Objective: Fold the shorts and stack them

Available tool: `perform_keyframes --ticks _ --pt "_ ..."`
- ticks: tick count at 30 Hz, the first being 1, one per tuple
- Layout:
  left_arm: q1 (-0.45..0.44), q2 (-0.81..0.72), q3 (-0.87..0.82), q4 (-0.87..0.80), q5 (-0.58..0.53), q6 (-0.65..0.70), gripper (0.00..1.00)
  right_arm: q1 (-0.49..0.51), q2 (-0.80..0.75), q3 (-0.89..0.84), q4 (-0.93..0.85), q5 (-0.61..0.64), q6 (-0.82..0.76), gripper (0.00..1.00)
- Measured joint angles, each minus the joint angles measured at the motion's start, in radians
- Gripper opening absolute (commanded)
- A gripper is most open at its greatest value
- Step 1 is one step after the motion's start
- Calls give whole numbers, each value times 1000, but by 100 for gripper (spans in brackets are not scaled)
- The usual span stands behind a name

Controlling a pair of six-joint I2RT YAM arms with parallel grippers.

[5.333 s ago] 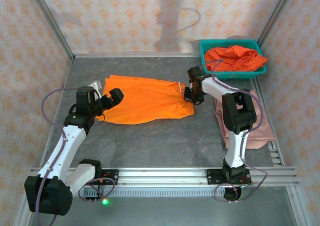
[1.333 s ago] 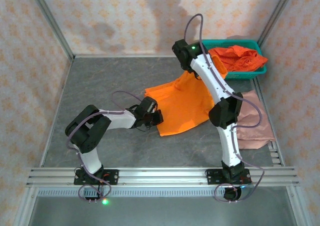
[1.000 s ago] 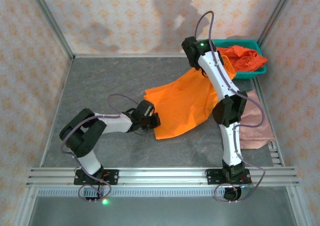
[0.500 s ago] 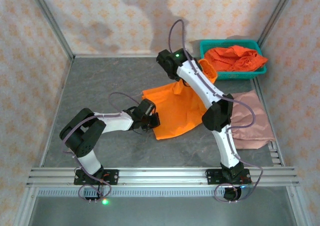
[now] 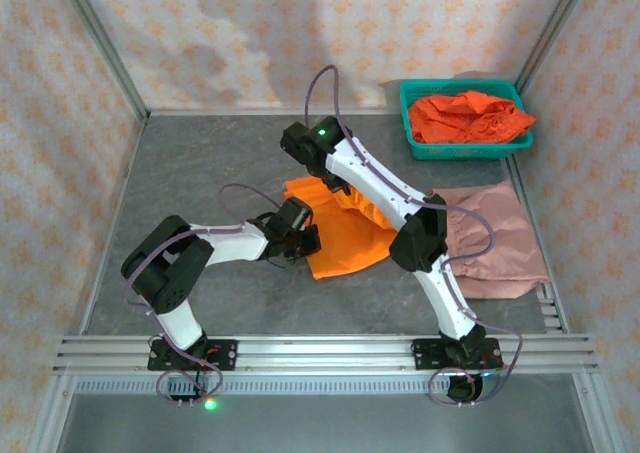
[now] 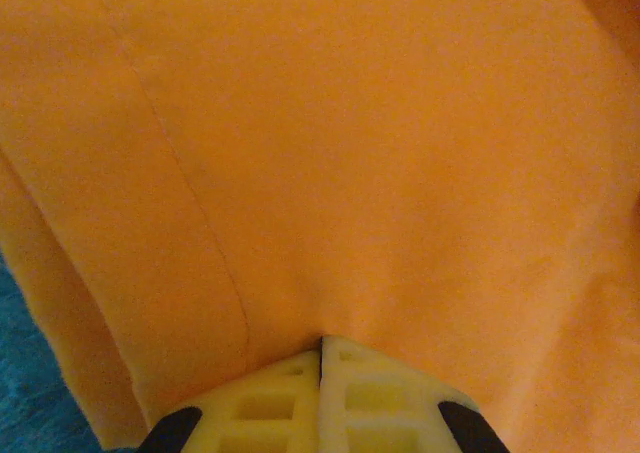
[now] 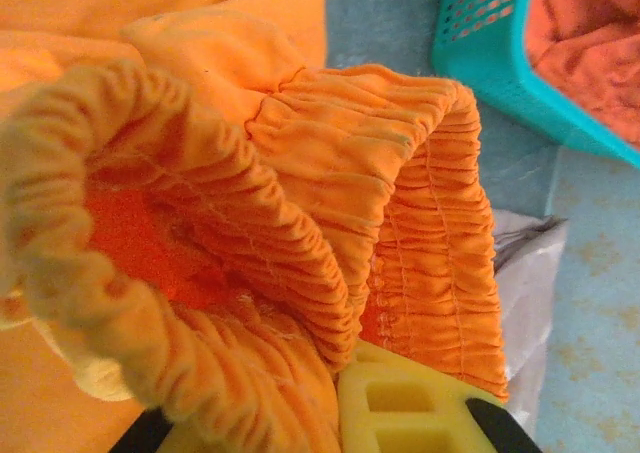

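My right gripper needs to release the gathered elastic waistband on the grey table (image 5: 404, 212) next to the dusty pink shorts.
Orange shorts (image 5: 345, 241) lie doubled over in the middle of the grey table. My left gripper (image 5: 304, 240) is shut on their left edge, low on the table; in the left wrist view the fingertips (image 6: 322, 348) meet against orange cloth (image 6: 330, 153). My right gripper (image 5: 315, 169) reaches over the shorts' far edge, shut on the gathered elastic waistband (image 7: 300, 233), which hides one finger (image 7: 420, 408). Dusty pink shorts (image 5: 497, 251) lie flat at the right. More orange shorts (image 5: 470, 115) sit bunched in the teal basket.
The teal basket (image 5: 416, 143) stands in the back right corner; its wall (image 7: 480, 33) shows in the right wrist view. Patterned walls close in the table (image 5: 200, 173) on three sides. An aluminium rail (image 5: 320, 348) runs along the near edge.
My right gripper has swung the waistband from the back right, near the basket, leftward over the shorts. The left gripper has come down and shut on the edge.
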Motion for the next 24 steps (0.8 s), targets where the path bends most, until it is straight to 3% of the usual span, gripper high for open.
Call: perform_keyframes --ticks 7,17,24 --pt "0 -56 0 -37 -16 11 20 -67 -32 -35 37 -37 -15 10" --pt "0 -73 121 -137 -30 57 21 -354 -278 -260 140 -18 -65 10" --pt "0 51 94 -90 -20 10 20 -380 -299 -346 192 -45 -82 10"
